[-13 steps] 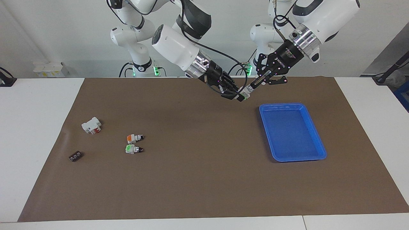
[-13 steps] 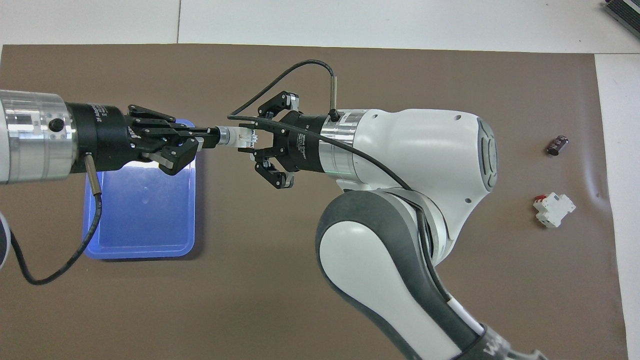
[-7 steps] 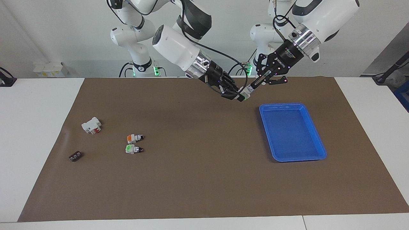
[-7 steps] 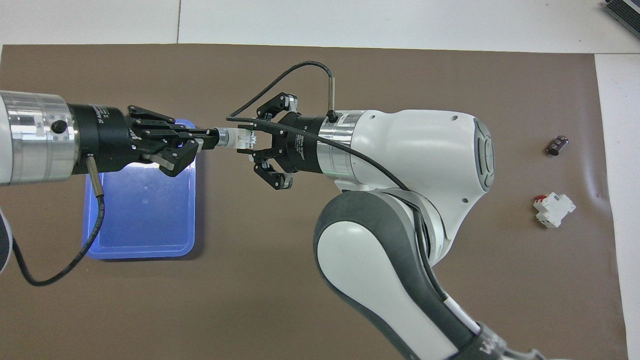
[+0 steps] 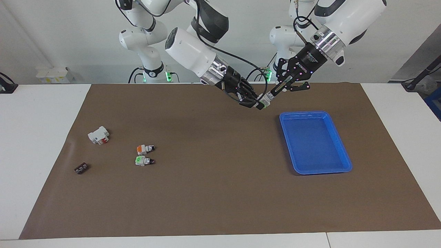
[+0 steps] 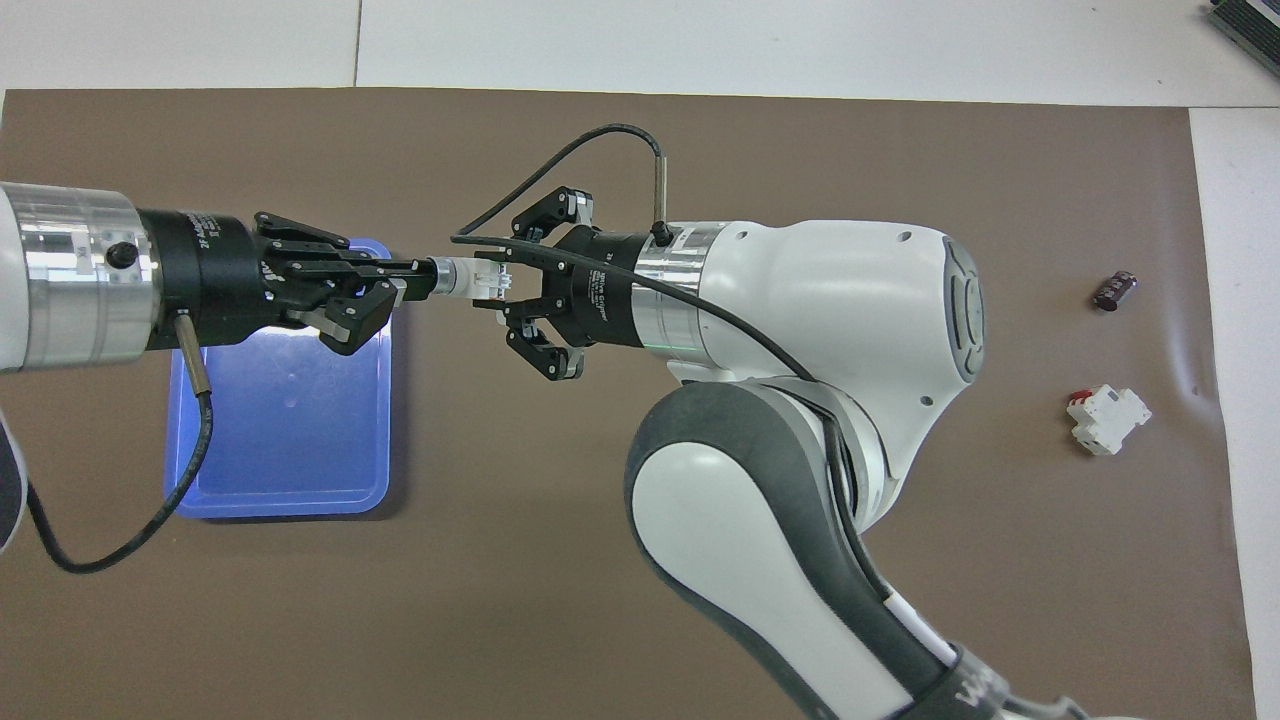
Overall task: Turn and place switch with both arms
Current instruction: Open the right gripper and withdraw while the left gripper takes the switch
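The robot's left gripper needs to release the switch inside the blue tray [image 6: 354, 403] close to its edge, on the side that faces the open mat.
A switch [image 5: 264, 102] with a white-grey body and a green end hangs in the air between my two grippers, over the brown mat beside the blue tray [image 5: 303, 113]. It also shows in the overhead view [image 6: 478, 280]. My left gripper [image 5: 269, 97] [image 6: 420, 277] is shut on its black-tipped end. My right gripper [image 5: 256, 103] [image 6: 502, 286] is closed around its white body from the other end. Two more switches lie on the mat toward the right arm's end, one with an orange end [image 5: 144, 148] and one with a green end [image 5: 143, 161]. My right arm hides them in the overhead view.
The blue tray [image 6: 280, 508] is empty, toward the left arm's end. A white block with a red part [image 5: 98, 135] [image 6: 1106, 420] and a small flat black piece [image 5: 81, 168] [image 6: 1114, 290] lie toward the right arm's end.
The two grippers with the switch between them have stayed in place. Nothing on the mat has moved.
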{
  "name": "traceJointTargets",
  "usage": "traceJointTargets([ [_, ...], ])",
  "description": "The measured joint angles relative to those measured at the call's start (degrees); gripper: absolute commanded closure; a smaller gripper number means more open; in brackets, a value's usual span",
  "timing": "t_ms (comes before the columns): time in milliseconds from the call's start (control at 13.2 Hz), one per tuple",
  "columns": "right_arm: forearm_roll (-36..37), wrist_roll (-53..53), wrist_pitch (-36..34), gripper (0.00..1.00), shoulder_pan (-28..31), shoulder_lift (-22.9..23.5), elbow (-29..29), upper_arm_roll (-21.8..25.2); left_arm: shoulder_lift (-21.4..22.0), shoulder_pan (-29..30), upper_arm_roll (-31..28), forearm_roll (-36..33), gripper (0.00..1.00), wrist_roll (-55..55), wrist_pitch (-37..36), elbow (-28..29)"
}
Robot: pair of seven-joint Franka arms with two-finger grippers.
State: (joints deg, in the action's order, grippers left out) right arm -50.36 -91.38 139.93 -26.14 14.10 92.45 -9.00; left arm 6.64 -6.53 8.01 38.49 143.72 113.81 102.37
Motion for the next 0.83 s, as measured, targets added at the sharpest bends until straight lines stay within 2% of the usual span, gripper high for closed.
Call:
traceJointTargets([
  [455,5.87,0.0,-5.53,0.0,1.63,-1.02,0.01,0.27,0.0,0.08,-0.52,-4.52,1.0,0.14,1.43,-0.01],
  [606,11.42,0.0,-8.48,0.0,3.77,-2.21,0.01,0.37,-0.01,0.08,-0.51,-7.48,1.0,0.14,1.43,0.25],
  [834,23.43,0.9,-12.31,0.0,6.02,-4.07,0.02,0.4,0.12,0.08,-0.49,-10.61,1.0,-1.25,1.49,2.02],
])
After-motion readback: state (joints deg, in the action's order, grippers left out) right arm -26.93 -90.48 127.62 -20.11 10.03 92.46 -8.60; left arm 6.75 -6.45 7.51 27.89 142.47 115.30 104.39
